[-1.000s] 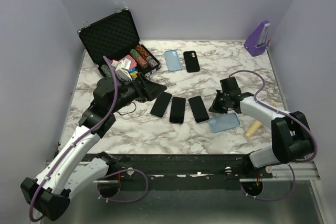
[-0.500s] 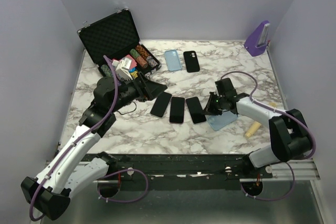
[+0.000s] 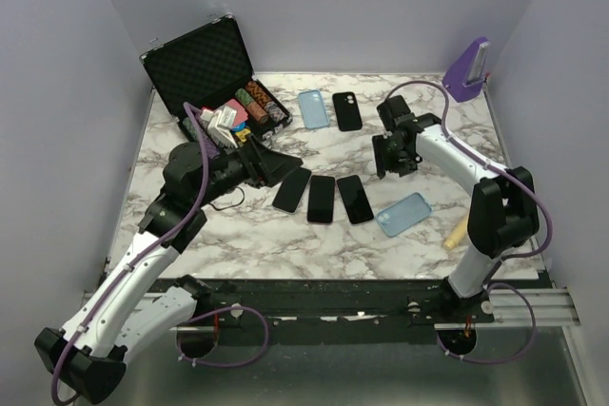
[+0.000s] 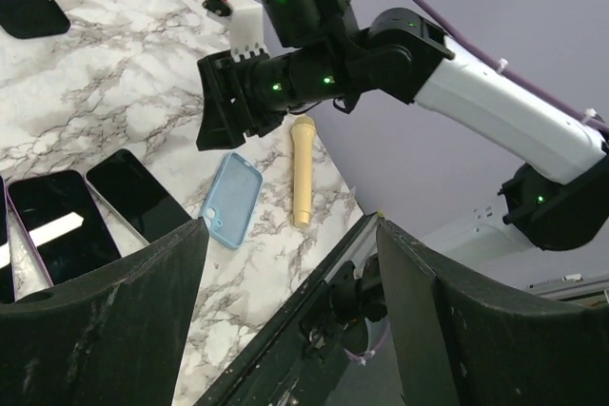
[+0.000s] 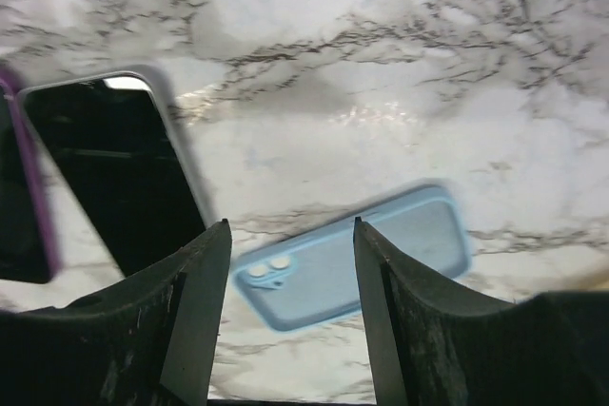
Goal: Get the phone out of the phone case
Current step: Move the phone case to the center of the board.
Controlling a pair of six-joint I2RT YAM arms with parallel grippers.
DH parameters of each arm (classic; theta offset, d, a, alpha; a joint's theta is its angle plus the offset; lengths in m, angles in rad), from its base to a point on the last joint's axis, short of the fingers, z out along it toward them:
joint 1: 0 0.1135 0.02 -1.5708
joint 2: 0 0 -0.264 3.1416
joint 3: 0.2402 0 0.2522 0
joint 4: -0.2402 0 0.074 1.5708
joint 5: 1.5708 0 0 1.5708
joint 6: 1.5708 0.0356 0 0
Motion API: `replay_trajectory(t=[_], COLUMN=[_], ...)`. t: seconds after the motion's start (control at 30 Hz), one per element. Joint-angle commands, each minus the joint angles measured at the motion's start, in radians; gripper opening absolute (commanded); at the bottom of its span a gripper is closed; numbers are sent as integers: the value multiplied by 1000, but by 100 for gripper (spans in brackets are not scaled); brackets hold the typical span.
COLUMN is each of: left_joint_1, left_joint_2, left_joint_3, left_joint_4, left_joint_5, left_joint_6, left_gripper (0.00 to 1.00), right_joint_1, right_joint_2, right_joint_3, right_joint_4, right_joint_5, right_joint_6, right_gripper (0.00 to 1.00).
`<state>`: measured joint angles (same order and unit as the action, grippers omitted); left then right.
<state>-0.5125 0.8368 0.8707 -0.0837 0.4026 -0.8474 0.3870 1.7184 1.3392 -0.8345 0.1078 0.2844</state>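
Observation:
The robot's right gripper needs to next close on the light-blue phone case's far long edge [image 3: 388, 208] [image 5: 299, 239], next to the case's camera holes, near the row of bare phones.
An empty light-blue phone case [image 3: 403, 214] lies open side up on the marble, right of a row of three bare phones. The nearest phone [image 3: 356, 198] lies screen-up beside it. My right gripper [image 3: 385, 166] hovers open above and behind them, holding nothing. In the right wrist view the phone case [image 5: 352, 259] shows on the table between the spread fingers of the right gripper [image 5: 291, 225], with the phone [image 5: 114, 173] to the left. My left gripper [image 3: 285, 161] stands open and empty over the row's left end. The left wrist view shows the left gripper [image 4: 292, 235], the phone case [image 4: 233, 199] and the right gripper [image 4: 224, 111].
Two more phones [image 3: 322, 199] [image 3: 292, 188] lie in the row. A second blue case [image 3: 312, 108] and a black phone [image 3: 347, 111] case lie farther back. An open chip case [image 3: 205, 68] stands back left, a purple object [image 3: 468, 70] back right, and a wooden cylinder [image 3: 459, 232] near the right edge.
My right gripper opened and let go of the blue phone case, then lifted and moved back away from it. The case now lies on the table. The left arm barely moved.

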Motion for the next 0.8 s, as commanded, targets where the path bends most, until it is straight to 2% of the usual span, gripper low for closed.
replay_trajectory(t=[0.0, 0.07, 0.13, 0.23, 0.33, 0.43, 0.53, 0.77], left_joint_1=[-14, -43, -70, -96, -112, -121, -124, -127], left_joint_2=[-71, -91, -120, -166, -211, -264, -329, -406], left_joint_3=[-33, -30, -30, -42, -45, -45, -45, -68], left_joint_4=[18, -14, -36, -53, -88, -134, -163, -168], left_joint_5=[35, 6, -13, -30, -57, -91, -133, -168], left_joint_6=[37, 71, 93, 111, 134, 168, 191, 202], left_gripper=[80, 80, 80, 80, 80, 80, 80, 80], right_joint_1=[13, 59, 62, 65, 105, 142, 153, 154], right_joint_2=[36, 47, 53, 64, 27, -58, -123, -138], right_joint_3=[20, -3, -26, 3, -89, -176, -296, -370], right_joint_4=[-78, -72, -112, -133, -19, 116, 144, 157], right_joint_5=[112, 173, 113, 144, 86, 8, -95, -100], right_joint_6=[-272, -410, -569, -716, -936, -1004, -1111, -1197], right_gripper=[63, 64, 65, 66, 65, 63, 56, 54])
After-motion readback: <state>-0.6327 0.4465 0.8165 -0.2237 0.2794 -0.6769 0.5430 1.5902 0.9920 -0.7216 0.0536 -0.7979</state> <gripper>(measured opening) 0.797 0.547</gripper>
